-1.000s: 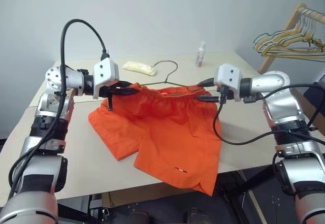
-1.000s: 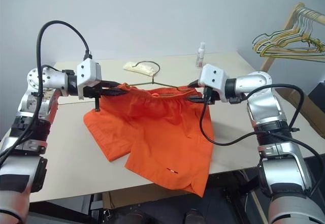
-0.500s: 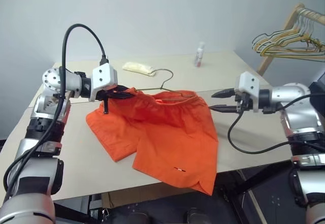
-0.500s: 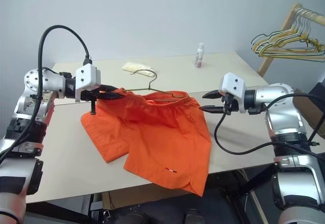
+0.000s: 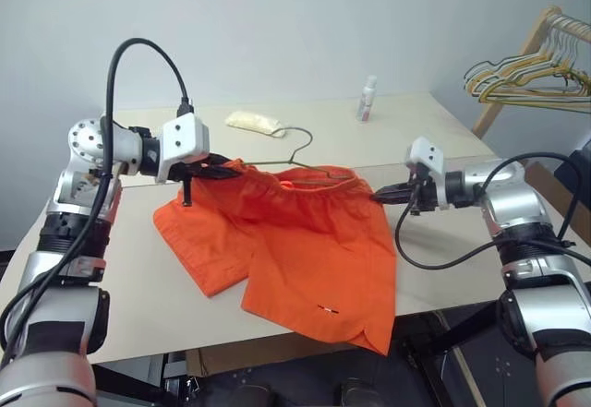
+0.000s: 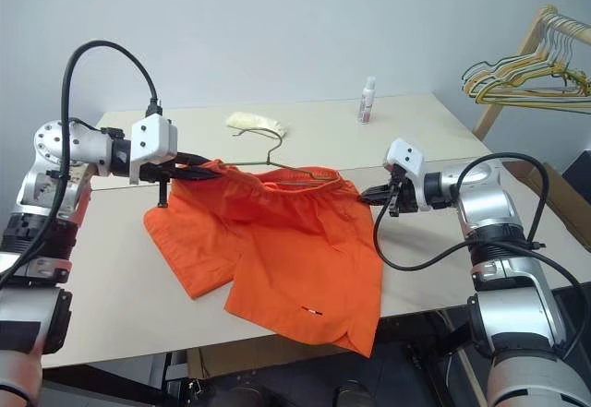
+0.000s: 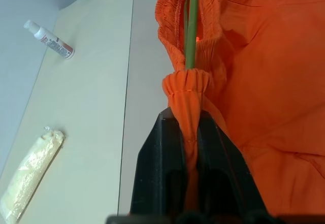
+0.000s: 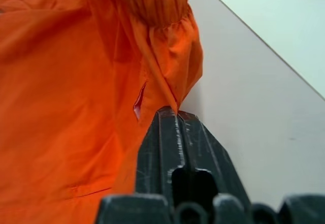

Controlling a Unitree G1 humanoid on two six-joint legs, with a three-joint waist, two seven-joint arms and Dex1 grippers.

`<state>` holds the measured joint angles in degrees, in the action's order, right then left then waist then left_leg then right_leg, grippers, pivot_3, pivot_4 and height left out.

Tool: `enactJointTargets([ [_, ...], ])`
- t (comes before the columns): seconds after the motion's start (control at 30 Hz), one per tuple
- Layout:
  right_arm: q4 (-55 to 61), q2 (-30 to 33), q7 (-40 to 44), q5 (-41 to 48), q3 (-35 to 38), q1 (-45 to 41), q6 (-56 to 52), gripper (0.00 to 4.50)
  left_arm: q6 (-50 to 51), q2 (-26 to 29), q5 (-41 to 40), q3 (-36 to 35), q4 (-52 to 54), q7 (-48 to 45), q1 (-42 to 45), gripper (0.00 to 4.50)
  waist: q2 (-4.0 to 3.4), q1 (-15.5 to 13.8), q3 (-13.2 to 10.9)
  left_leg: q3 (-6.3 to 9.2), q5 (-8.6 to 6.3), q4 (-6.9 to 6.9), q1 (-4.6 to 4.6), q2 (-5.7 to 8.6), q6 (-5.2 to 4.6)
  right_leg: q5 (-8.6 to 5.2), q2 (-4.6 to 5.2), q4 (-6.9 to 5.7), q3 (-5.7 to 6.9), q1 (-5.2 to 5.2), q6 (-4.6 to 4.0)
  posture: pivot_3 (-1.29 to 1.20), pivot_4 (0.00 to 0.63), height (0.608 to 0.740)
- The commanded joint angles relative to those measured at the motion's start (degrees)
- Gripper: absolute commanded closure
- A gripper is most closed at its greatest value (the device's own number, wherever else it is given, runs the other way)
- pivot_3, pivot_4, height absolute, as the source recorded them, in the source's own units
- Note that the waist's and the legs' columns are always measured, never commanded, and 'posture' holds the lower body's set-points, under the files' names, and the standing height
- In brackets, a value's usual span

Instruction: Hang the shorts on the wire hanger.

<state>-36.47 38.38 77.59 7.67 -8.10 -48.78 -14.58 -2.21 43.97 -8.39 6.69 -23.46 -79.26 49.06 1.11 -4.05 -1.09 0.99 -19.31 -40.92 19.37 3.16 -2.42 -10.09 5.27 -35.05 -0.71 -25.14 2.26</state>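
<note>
The right gripper's fingers meet the shorts' side below the waistband, so it should open and take the waistband at the hanger's end (image 5: 353, 176) before lifting.
The orange shorts (image 5: 295, 241) lie spread on the table, one leg hanging over the front edge. My left gripper (image 5: 222, 169) is shut on the left end of their gathered waistband (image 7: 185, 82) and holds it lifted off the table. The wire hanger (image 5: 303, 139) runs into the waistband, its hook sticking out behind; its wire (image 7: 192, 26) shows just past the pinched fabric. My right gripper (image 5: 377, 197) is shut, low over the table, its tips (image 8: 172, 113) touching the shorts' right side edge. Whether it pinches any fabric I cannot tell.
A small white bottle (image 5: 368, 99) and a pale yellow packet (image 5: 255, 123) sit at the back of the table (image 5: 138, 287). A wooden rack with bunched hangers (image 5: 536, 65) stands at the far right, off the table.
My right gripper left the waistband's right end, swung out open, then dropped and shut at the shorts' right edge. That end of the waistband sank a little. The left grip is unchanged.
</note>
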Motion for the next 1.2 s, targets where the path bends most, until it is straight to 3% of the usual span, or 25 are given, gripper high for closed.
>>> enactJointTargets([
  [0.03,2.3,0.5,0.7,1.0,1.3,-0.8,-0.8,4.48,-0.4,0.6,-0.6,-1.7,0.3,0.5,0.8,4.5,0.0,0.0,0.0,0.0,0.01,0.0,0.0,0.0,0.01,0.0,0.0,-0.01,0.0,0.0,0.0,0.22,0.0,0.74],
  [0.37,8.0,3.8,0.3,1.9,3.6,-6.6,4.0,4.48,-1.2,2.1,2.8,1.4,-0.9,-1.9,-0.3,4.5,-0.05,0.1,0.0,-0.01,0.02,0.01,0.0,0.0,0.03,0.0,-0.01,-0.05,-0.01,-0.05,0.0,0.21,0.0,0.74],
  [0.67,24.2,2.9,1.9,5.5,2.1,-6.5,-2.0,4.48,-0.4,-3.5,1.7,-0.6,-1.9,4.5,2.0,4.5,-0.04,-0.3,0.0,0.04,0.01,-0.03,0.05,-0.01,0.02,0.0,0.02,-0.05,0.04,-0.03,0.0,0.2,0.0,0.74],
  [1.07,18.8,3.7,-6.0,-3.9,-0.9,-3.8,5.5,4.48,0.2,-2.5,-1.5,-2.0,0.7,2.3,-0.6,4.5,-0.04,-0.1,0.0,0.01,0.02,-0.01,0.06,0.0,0.03,0.0,0.0,-0.04,0.03,-0.06,0.0,0.19,0.0,0.74],
  [1.2,18.5,3.6,-4.4,-2.7,-0.5,-2.3,7.6,3.47,0.4,-2.6,-2.0,-2.3,0.5,2.5,-0.4,4.5,-0.04,0.0,0.0,0.02,0.01,-0.01,0.06,0.0,0.03,0.0,0.01,-0.02,0.04,-0.04,0.0,0.19,0.0,0.74],
])
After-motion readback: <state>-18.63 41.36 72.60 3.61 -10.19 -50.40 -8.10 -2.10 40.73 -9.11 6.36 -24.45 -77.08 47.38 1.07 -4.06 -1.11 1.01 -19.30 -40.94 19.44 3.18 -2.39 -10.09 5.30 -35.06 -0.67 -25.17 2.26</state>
